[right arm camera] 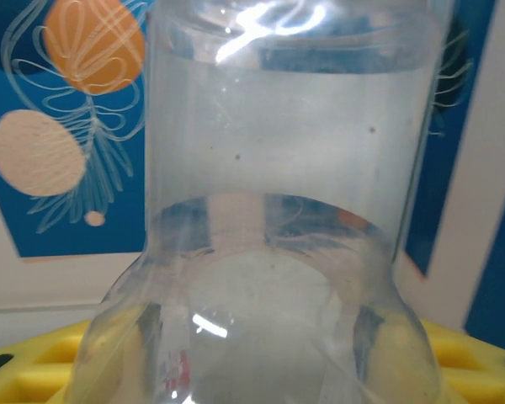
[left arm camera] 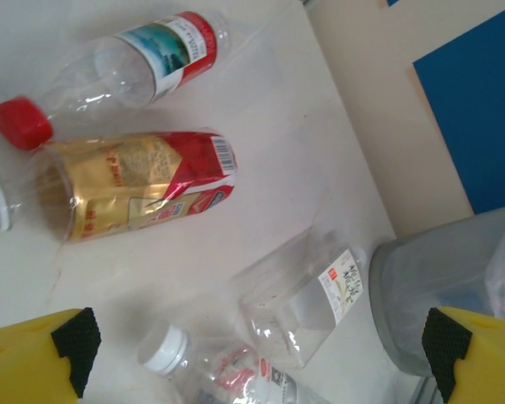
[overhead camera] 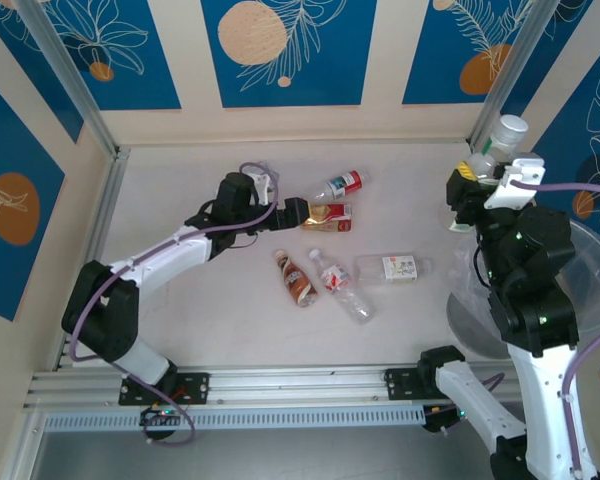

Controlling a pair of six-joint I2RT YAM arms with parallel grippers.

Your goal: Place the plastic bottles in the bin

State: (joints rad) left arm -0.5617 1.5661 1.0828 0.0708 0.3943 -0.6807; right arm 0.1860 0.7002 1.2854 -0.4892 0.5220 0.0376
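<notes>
The robot's right gripper needs to release the upright clear bottle inside the clear plastic liner of the bin (overhead camera: 547, 308).
My left gripper (overhead camera: 296, 213) is open, low over the table, just left of a gold-and-red bottle (overhead camera: 328, 215). In the left wrist view its black-padded yellow fingers (left arm camera: 74, 338) stand wide apart, with the gold-and-red bottle (left arm camera: 135, 185) and a red-capped clear bottle (left arm camera: 143, 59) ahead of them. A square clear bottle (left arm camera: 307, 299) and a white-capped bottle (left arm camera: 219, 370) lie on the table beyond the fingers, untouched. My right gripper (overhead camera: 485, 162) is raised at the right, shut on an upright clear bottle (overhead camera: 502, 140) with a white cap. That bottle (right arm camera: 278, 168) sits between yellow fingers (right arm camera: 42, 370). The bin (overhead camera: 590, 270) stands below and to the right of it.
A brown bottle (overhead camera: 296, 277), a red-labelled clear bottle (overhead camera: 342, 287) and the square clear bottle (overhead camera: 390, 268) lie mid-table. The red-capped bottle (overhead camera: 342, 185) lies further back. The bin's grey wall (left arm camera: 454, 286) stands beside the square bottle. Blue patterned walls enclose the table; an aluminium rail (overhead camera: 280, 385) runs along the front.
</notes>
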